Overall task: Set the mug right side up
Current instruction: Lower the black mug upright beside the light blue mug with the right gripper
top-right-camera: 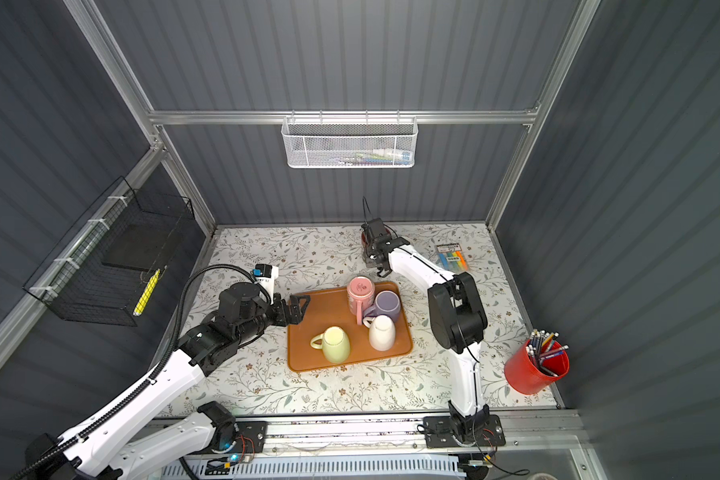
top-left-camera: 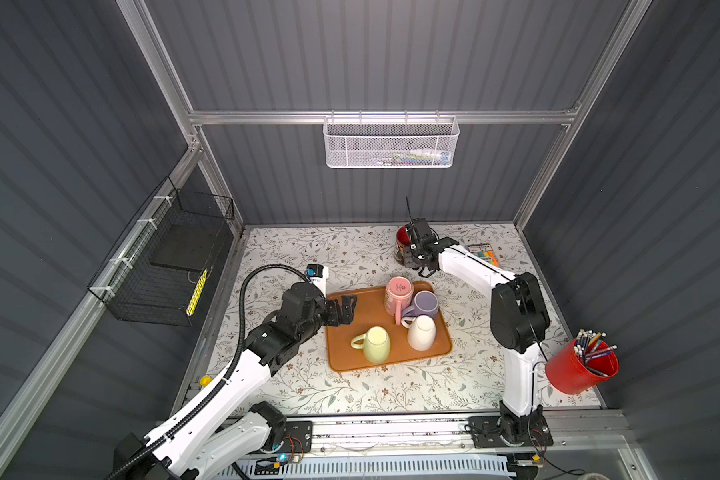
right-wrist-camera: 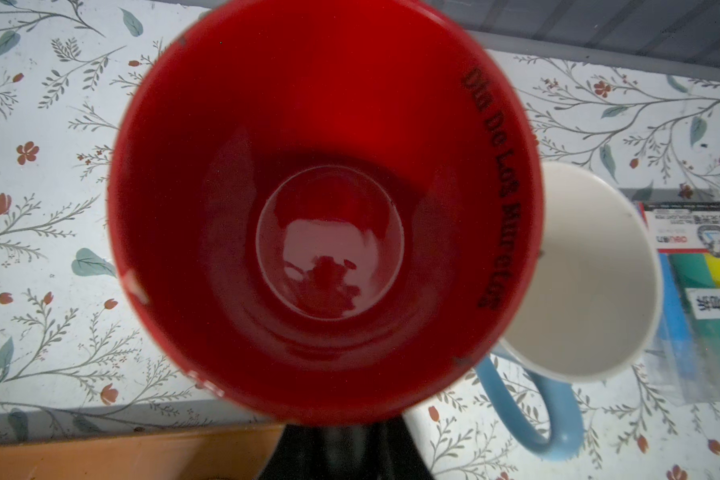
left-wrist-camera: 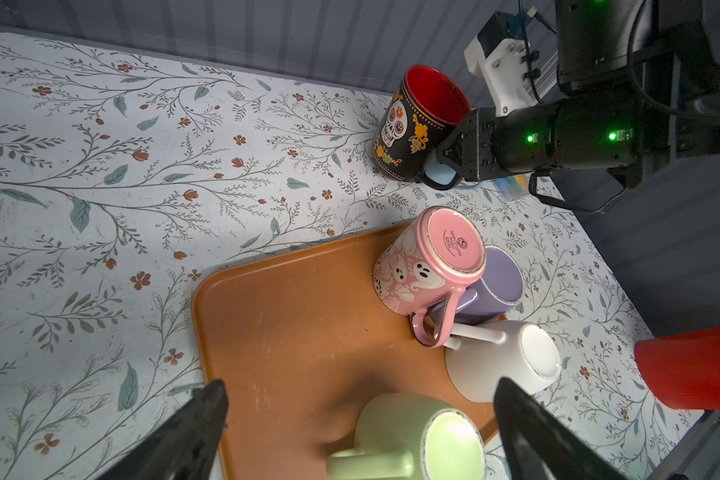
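Observation:
The black mug will go down on the table (top-left-camera: 401, 260) behind the tray, beside the blue mug, from my right gripper.
A black skull mug (left-wrist-camera: 412, 124) with a red inside (right-wrist-camera: 325, 208) is held mouth up just above the back of the table (top-left-camera: 403, 245). My right gripper (left-wrist-camera: 449, 158) is shut on its near side, and the grip point is hidden behind the mug's rim in the right wrist view. An orange tray (top-left-camera: 346, 345) carries a green mug (top-left-camera: 376, 344), a pink mug (top-left-camera: 399, 295), a purple mug (top-left-camera: 425, 304) and a white mug (top-left-camera: 421, 332), all bottom up. My left gripper (top-left-camera: 348, 309) hangs open over the tray's left end, short of the green mug (left-wrist-camera: 416, 440), with nothing between its fingers.
A blue mug with a white inside (right-wrist-camera: 578, 270) stands mouth up right beside the black one. A highlighter pack (top-left-camera: 485, 253) lies to the right of it. A red pen cup (top-left-camera: 580, 365) stands at the right edge. A white mesh basket (top-left-camera: 391, 143) and a black wire basket (top-left-camera: 163, 266) hang on the walls.

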Robot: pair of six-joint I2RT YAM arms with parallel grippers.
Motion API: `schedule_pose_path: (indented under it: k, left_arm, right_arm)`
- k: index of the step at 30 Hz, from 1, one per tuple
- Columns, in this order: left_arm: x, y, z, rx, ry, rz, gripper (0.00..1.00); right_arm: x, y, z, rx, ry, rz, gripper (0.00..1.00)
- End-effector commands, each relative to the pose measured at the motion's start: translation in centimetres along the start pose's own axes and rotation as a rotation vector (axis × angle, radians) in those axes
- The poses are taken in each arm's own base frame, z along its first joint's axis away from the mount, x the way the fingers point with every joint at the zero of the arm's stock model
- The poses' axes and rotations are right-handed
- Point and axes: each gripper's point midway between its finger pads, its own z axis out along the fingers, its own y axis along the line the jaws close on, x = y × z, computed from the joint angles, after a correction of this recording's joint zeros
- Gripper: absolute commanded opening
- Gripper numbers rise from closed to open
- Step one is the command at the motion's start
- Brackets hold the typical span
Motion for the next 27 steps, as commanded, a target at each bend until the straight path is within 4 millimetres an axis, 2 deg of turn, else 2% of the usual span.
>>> schedule_pose_path:
  k: [1, 19, 27]
  left_arm:
    - [-0.9, -0.4, -0.5, 0.003, -0.008, 0.022, 1.0]
    - [-0.7, -0.3, -0.7, 0.002, -0.004, 0.022, 1.0]
    - [-0.3, -0.2, -0.6, 0.001, 0.008, 0.022, 1.0]
  right_arm:
    - [-4.7, 0.5, -1.0, -0.001, -0.158, 0.034, 0.0]
    - [-3.5, 0.5, 0.0, 0.007, -0.126, 0.022, 0.0]
    - [-3.0, 0.7, -0.1, -0.011, -0.117, 0.022, 0.18]
